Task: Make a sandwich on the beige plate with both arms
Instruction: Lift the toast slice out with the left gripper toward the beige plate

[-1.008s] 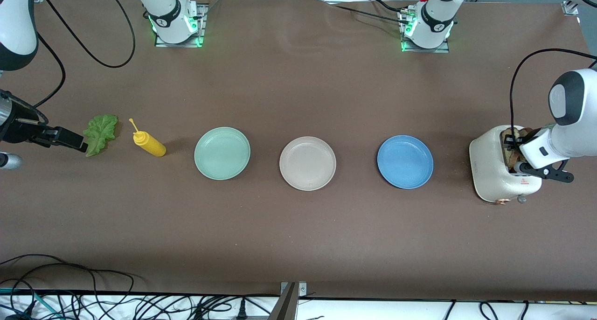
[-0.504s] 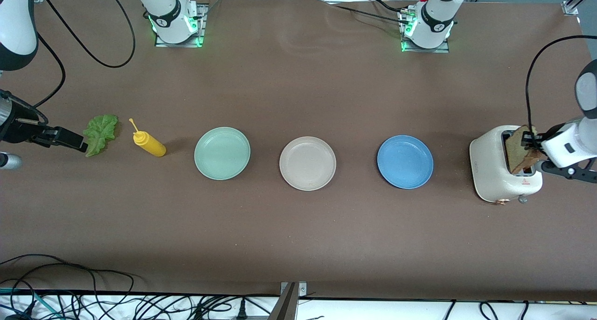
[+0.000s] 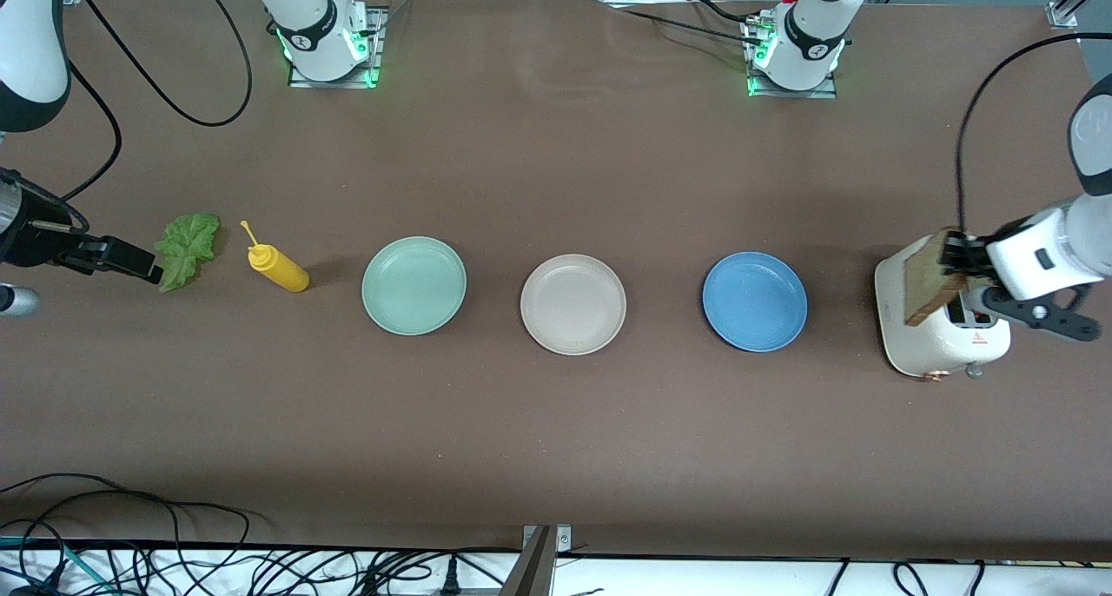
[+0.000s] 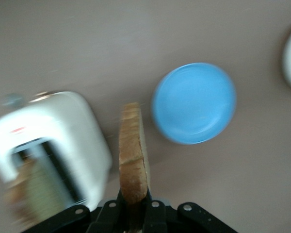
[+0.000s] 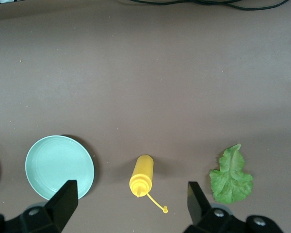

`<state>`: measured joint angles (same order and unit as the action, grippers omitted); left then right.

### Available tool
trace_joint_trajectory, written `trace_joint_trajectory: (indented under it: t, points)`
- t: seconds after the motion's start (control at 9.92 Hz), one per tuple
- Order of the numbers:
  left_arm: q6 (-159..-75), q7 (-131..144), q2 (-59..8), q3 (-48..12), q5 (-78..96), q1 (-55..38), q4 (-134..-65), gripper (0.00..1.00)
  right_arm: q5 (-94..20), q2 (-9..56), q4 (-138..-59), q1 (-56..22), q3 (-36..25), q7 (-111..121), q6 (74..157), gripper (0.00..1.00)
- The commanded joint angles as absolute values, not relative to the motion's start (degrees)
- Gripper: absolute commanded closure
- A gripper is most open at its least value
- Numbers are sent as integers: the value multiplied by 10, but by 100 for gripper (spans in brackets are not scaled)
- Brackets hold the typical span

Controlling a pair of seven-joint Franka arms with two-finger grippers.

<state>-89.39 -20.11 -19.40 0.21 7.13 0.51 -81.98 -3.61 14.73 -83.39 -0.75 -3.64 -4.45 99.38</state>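
Next, I release the bread slice flat on the beige plate (image 3: 583, 315), next to the blue plate, with my left gripper.
My left gripper (image 3: 956, 253) is shut on a tan bread slice (image 3: 923, 288) with a brown crust and holds it edge-up over the white toaster (image 3: 934, 340). In the left wrist view the slice (image 4: 133, 155) sticks out from the gripper (image 4: 133, 196), with the toaster (image 4: 63, 141) beside it. A blurred second slice (image 4: 26, 189) shows in the toaster's slot. The beige plate (image 3: 572, 303) sits empty mid-table. My right gripper (image 3: 122, 259) is open and waits over the table next to the green lettuce leaf (image 3: 187, 248). The leaf also shows in the right wrist view (image 5: 231, 177), as does the open right gripper (image 5: 131, 191).
A blue plate (image 3: 754, 301) lies between the toaster and the beige plate. A mint green plate (image 3: 413, 285) lies toward the right arm's end. A yellow squeeze bottle (image 3: 278, 268) stands upright between the green plate and the lettuce.
My left gripper has pulled the bread slice up out of the toaster and carried it toward the blue plate. The right arm has not moved.
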Motion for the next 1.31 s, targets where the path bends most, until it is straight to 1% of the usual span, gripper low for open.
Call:
trace_joint_trajectory:
  t: [0.0,0.2,0.3,0.4,0.6,0.71,0.81,0.91,1.01,1.21]
  points:
    - [-882,-98,-241,4,207,-34,-801,100,-45,144,-836,-4,-36,-35,992,0]
    - [-902,47,-286,4,281,-109,-789,100,-45,144,-836,-4,-36,-35,993,0]
    - [-937,54,-315,4,287,-136,-779,100,-45,144,-836,-4,-36,-35,993,0]
    - [-950,49,-344,4,332,-148,-770,100,-44,144,-836,-2,-36,-35,993,0]
    - [-966,39,-404,4,477,-150,-743,100,-35,145,-836,2,-36,-35,991,0]
    - [-975,-2,-423,4,527,-157,-736,100,-37,150,-833,11,-39,-38,992,0]
    - [-995,-31,-443,4,593,-167,-737,100,-37,157,-831,29,-39,-34,992,0]
    - [-1019,-70,-461,4,625,-179,-735,100,-38,165,-831,32,-40,-33,996,0]
    - [-1046,-123,-473,4,626,-191,-736,100,-40,172,-831,49,-40,-15,998,0]
    - [-1063,-194,-494,4,626,-199,-735,100,-40,181,-831,57,-40,-10,1004,0]
